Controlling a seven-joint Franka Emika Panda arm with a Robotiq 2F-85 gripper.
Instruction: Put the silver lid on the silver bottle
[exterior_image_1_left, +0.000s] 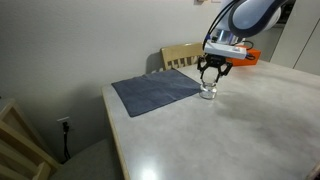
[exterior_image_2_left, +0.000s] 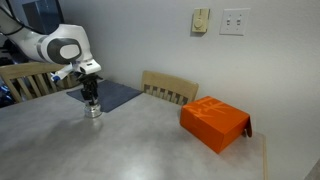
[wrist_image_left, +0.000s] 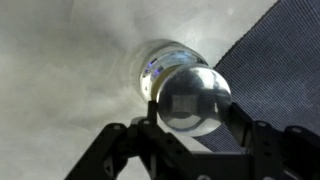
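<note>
I should release the silver lid from my gripper on the rim of the silver bottle (exterior_image_1_left: 208, 86) (wrist_image_left: 176, 84) next to the dark cloth.
The silver bottle (exterior_image_1_left: 209, 93) stands on the pale table next to the dark cloth, and it shows in both exterior views (exterior_image_2_left: 94, 111). My gripper (exterior_image_1_left: 211, 71) hangs straight above it (exterior_image_2_left: 91, 93). In the wrist view the gripper (wrist_image_left: 191, 112) is shut on the shiny round silver lid (wrist_image_left: 190, 97), with a finger on each side. The lid sits just over the bottle (wrist_image_left: 163, 62), whose rim shows behind and to the left of the lid. I cannot tell whether the lid touches the bottle.
A dark blue-grey cloth (exterior_image_1_left: 155, 92) lies flat beside the bottle (exterior_image_2_left: 118, 94) (wrist_image_left: 275, 60). An orange box (exterior_image_2_left: 213, 122) stands on the table away from the bottle (exterior_image_1_left: 247, 55). A wooden chair (exterior_image_2_left: 170, 88) stands at the table's far side (exterior_image_1_left: 181, 55).
</note>
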